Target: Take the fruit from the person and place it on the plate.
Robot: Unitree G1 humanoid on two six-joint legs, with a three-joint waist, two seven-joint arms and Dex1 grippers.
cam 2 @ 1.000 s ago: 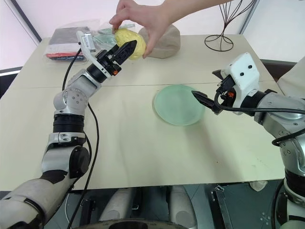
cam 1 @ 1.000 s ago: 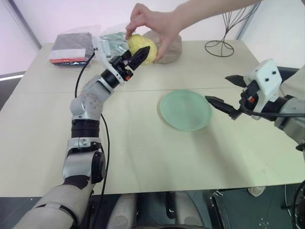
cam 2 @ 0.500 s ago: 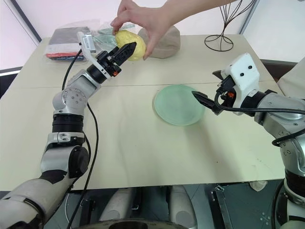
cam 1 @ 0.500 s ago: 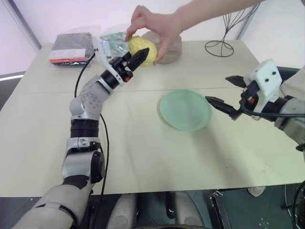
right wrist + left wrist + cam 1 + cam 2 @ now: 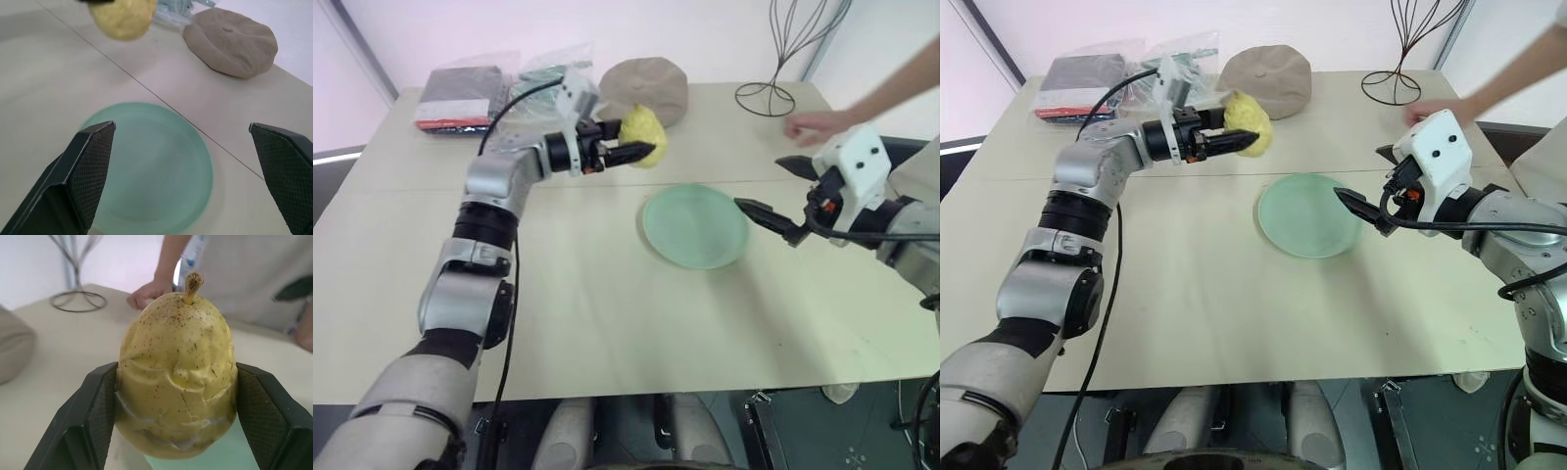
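The robot's left gripper should release the fruit just on the near side of the mint-green plate's middle [image 5: 691, 235]. The fruit now hangs just behind the plate's rim.
The fruit [image 5: 644, 135] is pale yellow, bumpy and stemmed, and my left gripper [image 5: 641, 152] is shut on it, both black fingers [image 5: 98, 406] pressed to its sides. It hangs above the table, just behind the far left rim of the mint-green plate [image 5: 695, 227]. The person's hand [image 5: 813, 125] rests on the far right of the table, apart from the fruit. My right gripper [image 5: 773, 191] stands open at the plate's right edge, nothing between its fingers [image 5: 93, 161]. The right wrist view looks down on the plate [image 5: 151, 171] with the fruit [image 5: 122, 17] beyond it.
A beige flat cap [image 5: 646, 88] lies behind the fruit. A black wire stand [image 5: 769, 98] stands at the back right. Plastic bags and a dark packet [image 5: 460, 93] lie at the back left. Bare tabletop [image 5: 607, 313] stretches in front of the plate.
The person's hand has let go of the fruit and drawn away to the right. My left gripper has swung right with the fruit toward the plate. The right arm has kept still.
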